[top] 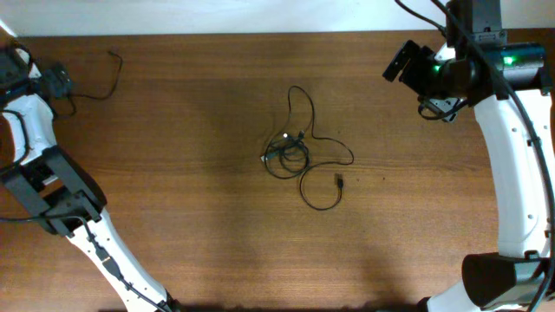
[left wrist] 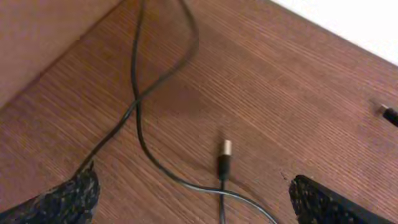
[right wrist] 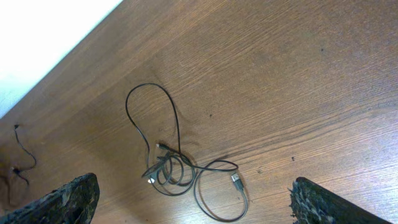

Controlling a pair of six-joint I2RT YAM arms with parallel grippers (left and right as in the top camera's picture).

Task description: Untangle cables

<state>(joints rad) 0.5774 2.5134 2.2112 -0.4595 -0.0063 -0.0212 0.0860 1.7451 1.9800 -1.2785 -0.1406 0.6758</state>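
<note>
The cable's bend (top: 352, 159) (right wrist: 236, 166) is in the knot of black cables, just behind the USB plug. My right gripper goes there next and closes on it.
A small knot of thin black cables (top: 293, 152) lies at the table's middle, with one loop reaching back and another reaching forward to a plug (top: 340, 182). In the right wrist view the same cables (right wrist: 174, 171) and a USB plug (right wrist: 237, 182) lie well below my open right gripper (right wrist: 196, 208), which hangs at the back right (top: 401, 62). A separate thin cable (top: 104, 82) lies at the back left. My left gripper (left wrist: 193, 205) stands open just over it (top: 57, 82). Its metal-tipped plug (left wrist: 225, 154) and cord lie loose on the wood between the fingers (left wrist: 65, 199).
The wooden table's back edge (left wrist: 348, 37) meets a white wall close to the left gripper. Another small plug end (left wrist: 388, 115) lies to the right of it. The white arm links (top: 512, 173) and bases stand along both sides.
</note>
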